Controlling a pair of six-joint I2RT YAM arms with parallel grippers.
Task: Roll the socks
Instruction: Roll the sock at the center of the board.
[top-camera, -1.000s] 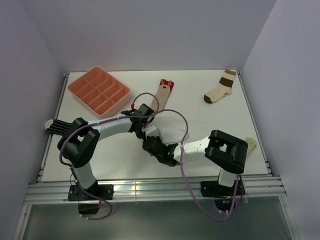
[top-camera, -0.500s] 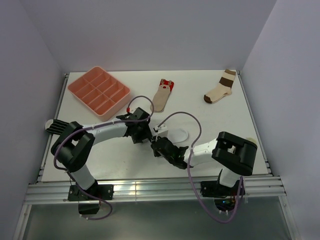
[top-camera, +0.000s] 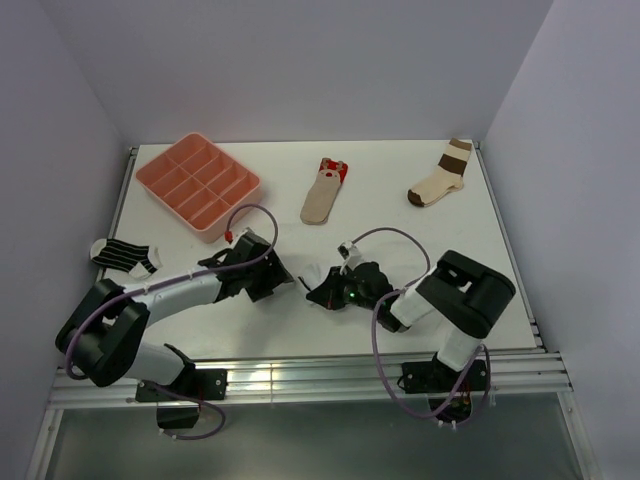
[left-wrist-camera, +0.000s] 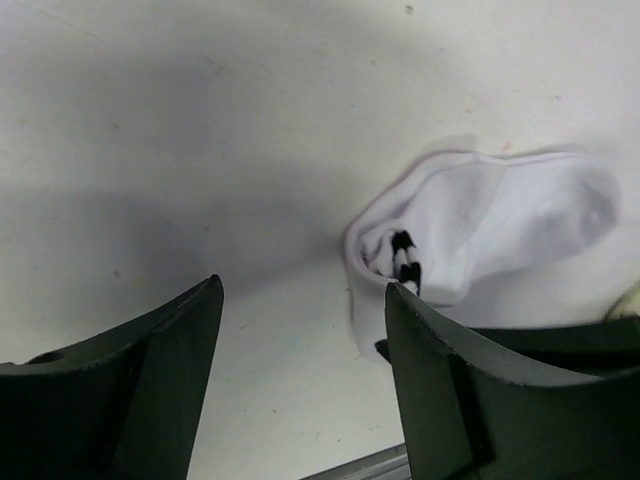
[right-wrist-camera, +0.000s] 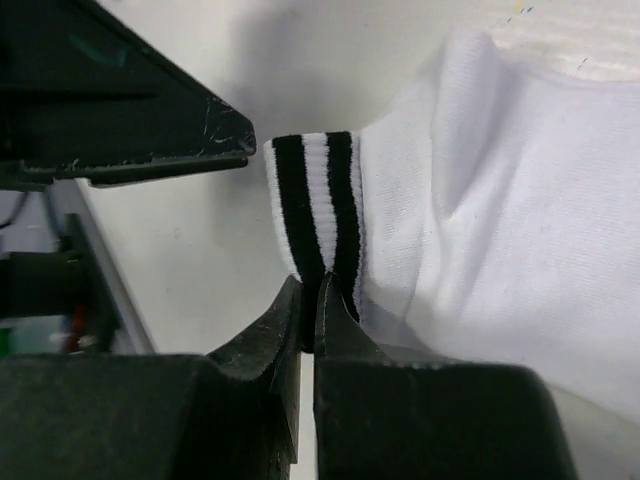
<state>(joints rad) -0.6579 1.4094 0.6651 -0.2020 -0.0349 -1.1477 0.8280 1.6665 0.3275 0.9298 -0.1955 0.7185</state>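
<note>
The cuff of the white sock sits outside the open fingers of my left gripper, so I need to move that gripper across and pinch the cuff's folded end (left-wrist-camera: 366, 256).
The white sock (right-wrist-camera: 490, 200) lies partly folded on the table, its two black cuff bands (right-wrist-camera: 312, 210) turned up. My right gripper (right-wrist-camera: 312, 290) (top-camera: 320, 296) is shut on that cuff. In the left wrist view the same white sock (left-wrist-camera: 510, 215) lies just past my left gripper (left-wrist-camera: 302, 292) (top-camera: 284, 282), which is open and holds nothing. Further back lies the tan sock with a red end (top-camera: 322, 195). The black-and-white striped sock (top-camera: 125, 256) is at the left edge.
A pink tray with compartments (top-camera: 198, 183) stands at the back left. A cream sock with brown bands (top-camera: 440, 180) lies at the back right. Both grippers sit close together near the table's middle, low over the surface.
My left gripper has opened, let go of the white sock and drawn back to the left. My right gripper has shut on the banded cuff and shifted right.
</note>
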